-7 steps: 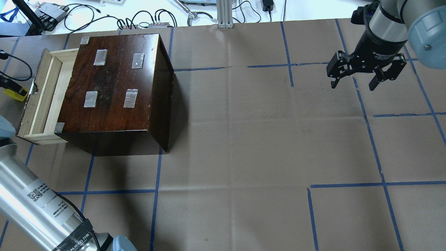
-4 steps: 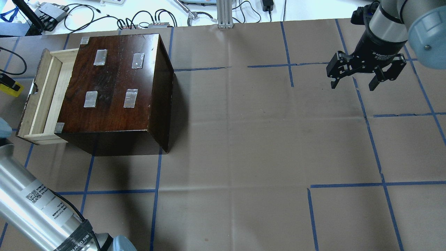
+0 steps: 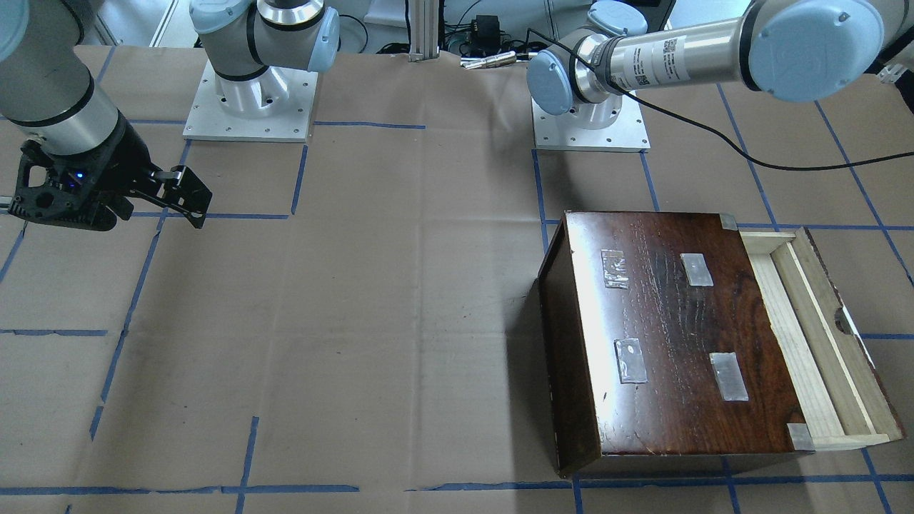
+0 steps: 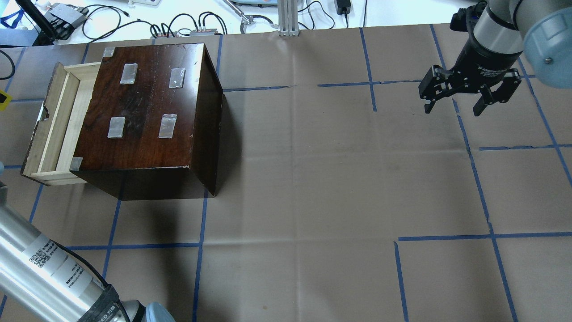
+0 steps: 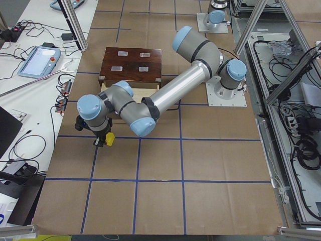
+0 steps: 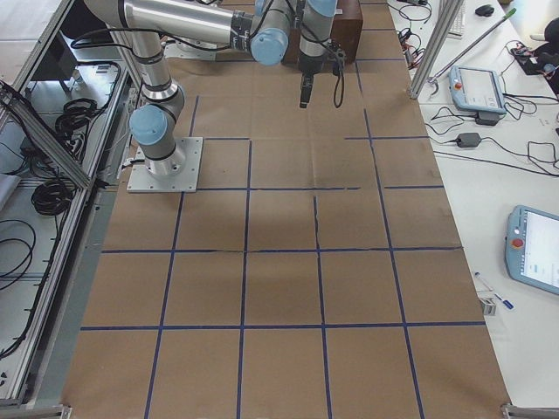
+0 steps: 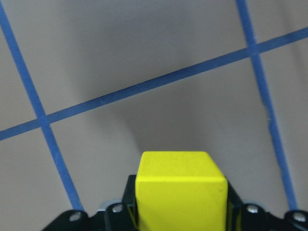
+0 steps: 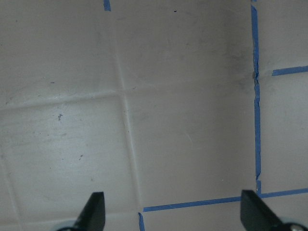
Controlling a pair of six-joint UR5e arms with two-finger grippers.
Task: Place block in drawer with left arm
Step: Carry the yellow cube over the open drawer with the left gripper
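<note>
The robot's left gripper should release the yellow block on the pale drawer's bottom [image 3: 800, 322], about halfway along the edge of the dark box.
The yellow block [image 7: 180, 187] sits between my left gripper's [image 7: 180, 214] black fingers [image 7: 129, 199], which are shut on it above brown paper with blue tape lines. In the exterior left view the block [image 5: 109, 139] hangs in front of the drawer. In the overhead view only a yellow sliver [image 4: 2, 99] shows at the left edge. The pale wood drawer [image 4: 52, 127] is pulled open from the dark box [image 4: 147, 107] and looks empty; it also shows in the front view [image 3: 821, 335]. My right gripper [image 4: 453, 107] is open and empty, far right.
The dark box [image 3: 678, 335] has taped patches on its top. Cables and devices lie beyond the table's far edge [image 4: 178, 27]. The left arm's black cable [image 3: 714, 135] hangs over the table behind the box. The right gripper [image 8: 173, 216] looks onto bare paper.
The block in my left gripper has moved left and away from the drawer's front, nearly out of the overhead view. The right arm has not moved.
</note>
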